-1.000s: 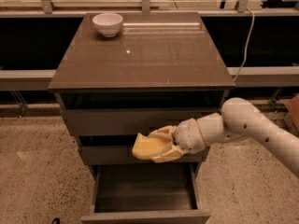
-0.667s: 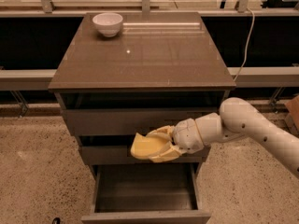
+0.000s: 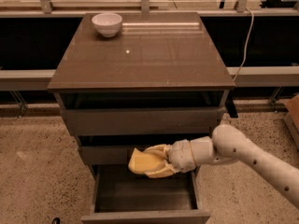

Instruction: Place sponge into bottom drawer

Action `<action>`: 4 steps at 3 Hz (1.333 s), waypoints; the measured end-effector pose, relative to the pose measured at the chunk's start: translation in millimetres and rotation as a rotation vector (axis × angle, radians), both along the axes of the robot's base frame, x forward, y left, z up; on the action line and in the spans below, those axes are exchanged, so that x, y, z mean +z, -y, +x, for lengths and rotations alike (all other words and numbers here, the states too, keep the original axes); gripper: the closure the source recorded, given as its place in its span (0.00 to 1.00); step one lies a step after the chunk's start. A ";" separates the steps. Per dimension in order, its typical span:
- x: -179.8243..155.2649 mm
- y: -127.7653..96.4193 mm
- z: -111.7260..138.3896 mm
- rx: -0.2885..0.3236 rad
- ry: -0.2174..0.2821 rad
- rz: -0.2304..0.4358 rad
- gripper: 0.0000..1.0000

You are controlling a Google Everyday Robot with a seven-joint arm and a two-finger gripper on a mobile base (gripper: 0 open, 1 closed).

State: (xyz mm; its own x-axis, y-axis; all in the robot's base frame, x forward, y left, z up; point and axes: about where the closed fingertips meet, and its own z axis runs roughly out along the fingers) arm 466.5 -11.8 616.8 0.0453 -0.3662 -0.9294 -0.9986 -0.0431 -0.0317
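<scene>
The robot's gripper will release the pale-yellow sponge near the middle of the open bottom drawer's dark bottom (image 3: 143, 192).
The grey-brown cabinet (image 3: 140, 59) has three drawers. The bottom drawer (image 3: 145, 216) is pulled out, its dark interior showing. My gripper (image 3: 152, 162) reaches in from the right on a white arm (image 3: 247, 155) and is shut on the pale-yellow sponge (image 3: 140, 161). The sponge hangs in front of the middle drawer's front, just above the back part of the open bottom drawer.
A white bowl (image 3: 107, 23) stands at the back left of the cabinet top. A cable (image 3: 243, 45) hangs down behind the cabinet at the right. A cardboard box edge (image 3: 293, 111) shows at far right. Speckled floor lies on both sides.
The gripper with the sponge has sunk a little lower toward the open bottom drawer; its grip is unchanged.
</scene>
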 end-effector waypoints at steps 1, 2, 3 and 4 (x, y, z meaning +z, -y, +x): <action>-86.6 -4.4 -7.4 -0.053 0.022 0.002 1.00; -157.3 -11.1 -11.7 -0.094 0.018 0.003 1.00; -160.1 -15.2 -10.1 -0.083 0.021 0.007 1.00; -228.1 -19.5 18.9 -0.148 -0.029 -0.019 1.00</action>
